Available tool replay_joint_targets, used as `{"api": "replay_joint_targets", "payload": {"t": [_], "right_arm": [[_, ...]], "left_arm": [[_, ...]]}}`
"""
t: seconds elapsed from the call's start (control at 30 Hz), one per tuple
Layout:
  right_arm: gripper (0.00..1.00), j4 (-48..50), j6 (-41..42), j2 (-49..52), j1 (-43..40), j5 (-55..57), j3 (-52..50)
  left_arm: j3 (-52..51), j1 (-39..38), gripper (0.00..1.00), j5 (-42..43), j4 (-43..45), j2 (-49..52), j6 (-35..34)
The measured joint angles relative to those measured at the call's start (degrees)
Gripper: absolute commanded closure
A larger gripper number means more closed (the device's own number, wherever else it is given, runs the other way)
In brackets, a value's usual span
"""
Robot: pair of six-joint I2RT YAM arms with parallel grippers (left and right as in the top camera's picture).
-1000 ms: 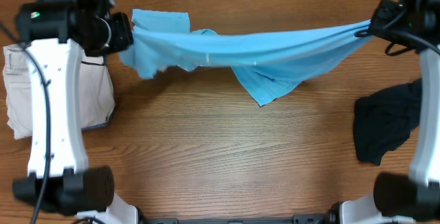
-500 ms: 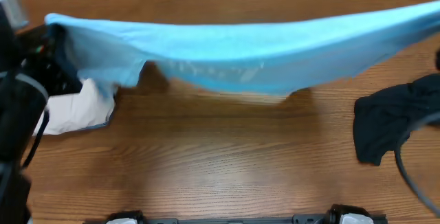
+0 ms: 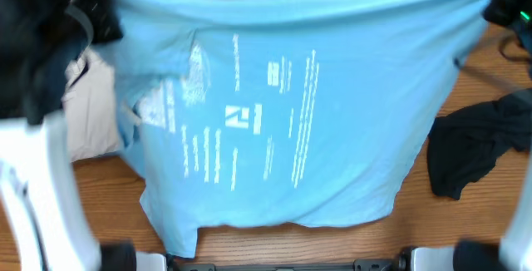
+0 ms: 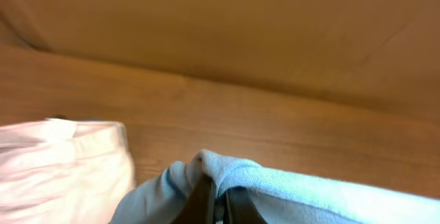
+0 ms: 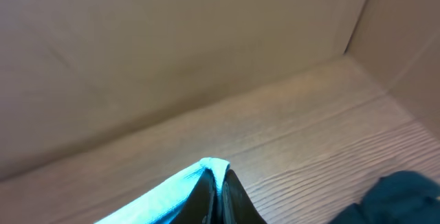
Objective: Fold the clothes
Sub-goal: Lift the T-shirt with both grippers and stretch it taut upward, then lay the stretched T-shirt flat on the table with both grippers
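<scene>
Next, my left gripper releases the light-blue T-shirt's corner on the wooden table (image 3: 208,110), a little beyond the inner side of the beige shorts.
The light-blue T-shirt (image 3: 274,105) with white lettering hangs spread wide above the table, stretched between both grippers. My left gripper (image 3: 98,15) is shut on its upper left corner; the left wrist view shows the cloth (image 4: 289,186) pinched between the fingers (image 4: 201,200). My right gripper (image 3: 499,5) is shut on the upper right corner; the right wrist view shows the hem (image 5: 185,183) clamped at the fingertips. The beige shorts (image 3: 87,113) lie at the left, partly hidden by the shirt. The black garment (image 3: 470,150) lies crumpled at the right.
The wooden table (image 3: 465,229) shows below the shirt and at the right. A cardboard wall (image 4: 227,25) stands behind the table's far edge. The beige shorts also show in the left wrist view (image 4: 62,162).
Both grippers have raised the shirt and pulled it apart. It went from a bunched band across the back to a wide spread sheet with its lettering showing.
</scene>
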Motion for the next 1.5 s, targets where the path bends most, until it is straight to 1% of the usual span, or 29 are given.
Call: {"api": "replay_joint_targets", "payload": {"t": [0.07, 0.17, 0.2, 0.33, 0.37, 0.4, 0.5, 0.6, 0.67, 0.7, 0.77, 0.8, 0.87, 0.9, 0.97, 1.03, 1.07, 1.13, 1.33, 1.5], "right_arm": [[0.96, 2.64, -0.02, 5.97, 0.02, -0.07, -0.17], [0.96, 9.35, 0.15, 13.81, 0.02, -0.96, -0.52], [0.96, 11.15, 0.50, 15.61, 0.02, -1.11, -0.74], [0.96, 13.88, 3.06, 17.86, 0.02, -1.62, -0.81], [0.96, 13.62, 3.43, 17.81, 0.00, -1.70, 0.31], [0.96, 13.77, 4.02, 17.73, -0.07, -1.57, 3.98], [0.96, 10.86, 4.17, 17.25, -0.70, -1.49, 11.91], [0.96, 6.58, 4.04, 14.82, -1.86, -1.49, 17.31], [0.96, 1.92, 3.74, 12.66, -2.36, -1.22, 18.38], [0.96, -1.20, 3.58, 11.76, -2.58, -1.07, 18.43], [0.96, -7.06, 3.37, 11.02, -2.73, -0.68, 17.29], [0.96, -8.37, 3.34, 11.08, -2.73, -0.61, 16.31], [0.96, -12.52, 3.21, 11.43, -2.71, -0.22, 11.50], [0.96, -13.88, 3.10, 11.80, -2.73, -0.07, 8.79], [0.96, -14.91, 3.10, 12.85, -2.75, 0.48, 2.27], [0.96, -14.56, 2.99, 14.21, -2.78, 1.03, -5.55], [0.96, -14.40, 2.95, 14.49, -2.78, 1.20, -7.72], [0.96, -13.53, 2.97, 14.99, -2.78, 1.70, -15.13], [0.96, -10.86, 2.97, 15.17, -2.95, 2.03, -27.91], [0.96, -10.82, 3.02, 15.17, -4.59, 2.27, -34.21]], "left_arm": [[-0.31, 0.00, 0.96, 1.88, 5.33, 5.84, -0.13], [-0.70, 0.00, 0.96, 5.75, 17.62, 14.69, -1.11], [-1.05, 0.00, 0.96, 7.48, 23.06, 17.25, -2.21], [-1.20, 0.50, 0.96, 13.94, 38.42, 22.34, -8.66], [-1.16, 0.66, 0.96, 14.64, 40.24, 22.49, -9.42], [0.94, 1.49, 0.96, 17.25, 43.56, 22.51, -12.35], [9.57, 2.95, 0.96, 19.39, 39.23, 22.49, -13.51], [17.99, 4.28, 0.96, 20.72, 27.19, 20.70, -12.66], [20.06, 4.48, 0.96, 21.14, 19.56, 18.73, -11.26], [20.83, 4.42, 0.96, 21.27, 14.14, 17.79, -10.21], [21.33, 3.74, 0.96, 21.42, 0.98, 16.68, -7.39], [21.44, 3.28, 0.96, 21.33, -3.10, 16.90, -5.81], [20.94, 1.92, 0.96, 20.26, -15.54, 18.34, -2.36], [20.17, 1.01, 0.96, 19.43, -20.06, 19.63, -0.74], [18.34, -0.83, 0.96, 17.81, -25.42, 22.58, 2.14], [15.15, -2.86, 0.96, 16.24, -28.26, 26.16, 4.85], [13.29, -3.61, 0.96, 15.82, -28.20, 27.39, 5.55], [8.52, -5.33, 0.96, 14.88, -28.28, 30.36, 7.06], [-5.27, -8.81, 0.96, 13.18, -28.02, 36.98, 9.79], [-15.50, -9.62, 0.96, 11.43, -27.06, 37.68, 10.49]]}}
